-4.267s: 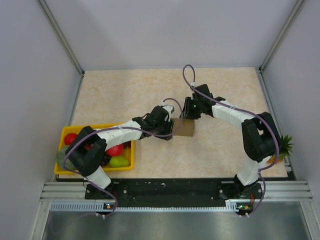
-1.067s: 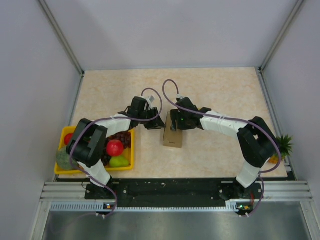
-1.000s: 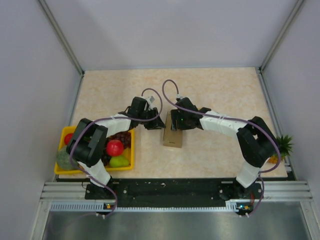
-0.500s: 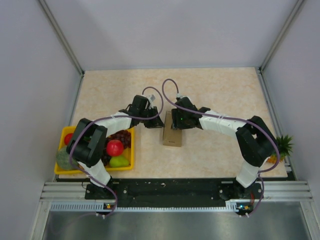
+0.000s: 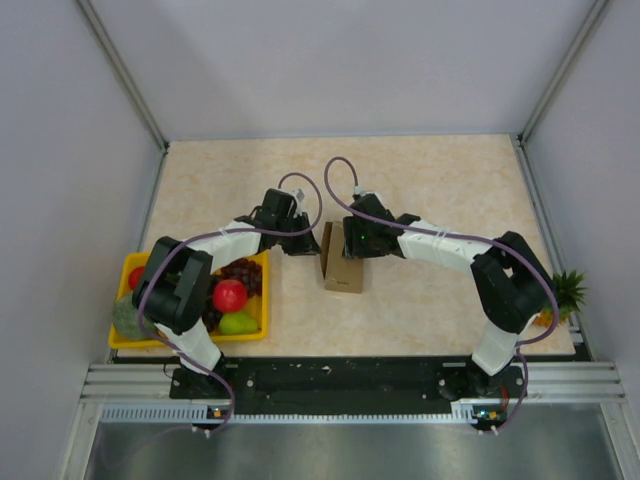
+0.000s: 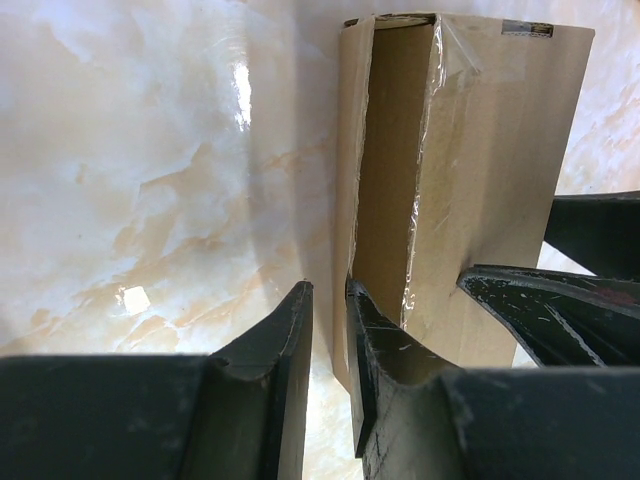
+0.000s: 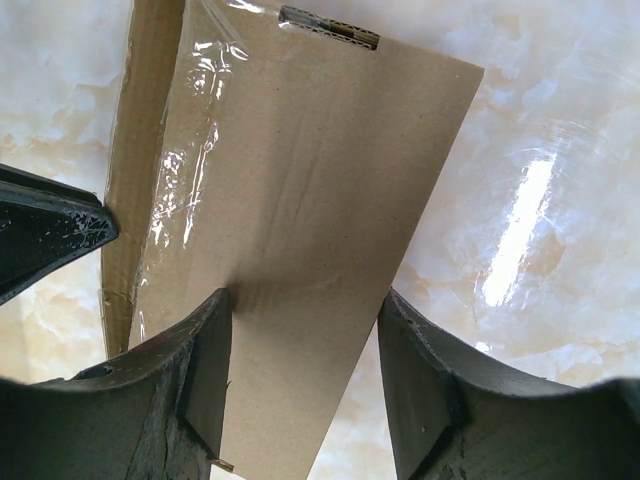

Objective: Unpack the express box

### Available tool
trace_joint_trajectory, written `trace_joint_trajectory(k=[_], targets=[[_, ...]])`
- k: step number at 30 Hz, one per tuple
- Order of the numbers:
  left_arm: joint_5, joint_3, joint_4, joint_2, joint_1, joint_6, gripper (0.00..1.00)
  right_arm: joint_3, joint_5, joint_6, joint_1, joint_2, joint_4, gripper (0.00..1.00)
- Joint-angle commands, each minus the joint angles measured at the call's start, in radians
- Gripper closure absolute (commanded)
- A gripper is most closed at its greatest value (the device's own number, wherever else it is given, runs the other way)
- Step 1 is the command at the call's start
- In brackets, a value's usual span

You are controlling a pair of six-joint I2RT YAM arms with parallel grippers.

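The box's flap is only partly open, its edge loose by my left gripper's fingers, so I should pinch that edge (image 6: 352, 262) and pull the flap wide.
The express box (image 5: 346, 274), brown cardboard with clear tape, lies on the table's middle. It also shows in the left wrist view (image 6: 495, 150) and the right wrist view (image 7: 300, 200). Its long side flap (image 6: 352, 150) stands raised along the left edge, showing the inside wall. My left gripper (image 5: 308, 243) is at the box's left side, jaws nearly closed (image 6: 328, 320) with the flap's edge between them. My right gripper (image 5: 351, 248) is open over the box top (image 7: 305, 340): one fingertip (image 7: 205, 350) rests on the lid, the other sits at the box's right edge.
A yellow fruit tray (image 5: 130, 265) with a red apple (image 5: 229, 295), a green pear (image 5: 238, 322) and dark grapes stands at the near left. A pineapple (image 5: 562, 293) lies at the right table edge. Walls enclose the table on three sides.
Since 4.3 s ago the box was turned lengthwise and moved nearer. In the last second my left gripper has pulled the left flap slightly away to the left; the right gripper stays on the box.
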Motion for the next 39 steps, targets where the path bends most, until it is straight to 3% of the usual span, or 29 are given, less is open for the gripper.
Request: trace_joint_trajectory(k=[1,13,20,24,27,39], targets=[[-0.114,-0.016,-0.06,0.055,0.014,0.04,0.76,-0.009,0.076,-0.019,0.008,0.053,-0.102,0.55],[-0.162,-0.005,-0.106,0.058,0.023,0.04,0.79,-0.006,0.073,-0.019,0.008,0.04,-0.102,0.56],[-0.045,-0.01,-0.061,0.045,0.023,0.011,0.66,0.002,0.067,-0.022,0.008,0.031,-0.102,0.56],[-0.017,-0.025,-0.029,0.037,0.023,-0.013,0.52,0.003,0.059,-0.021,0.007,0.023,-0.102,0.55],[0.009,-0.025,-0.02,0.069,0.025,-0.027,0.5,0.0,0.052,-0.015,0.007,0.015,-0.101,0.54],[0.228,-0.102,0.124,0.157,0.075,-0.125,0.66,-0.031,-0.011,-0.004,0.008,0.003,-0.066,0.53]])
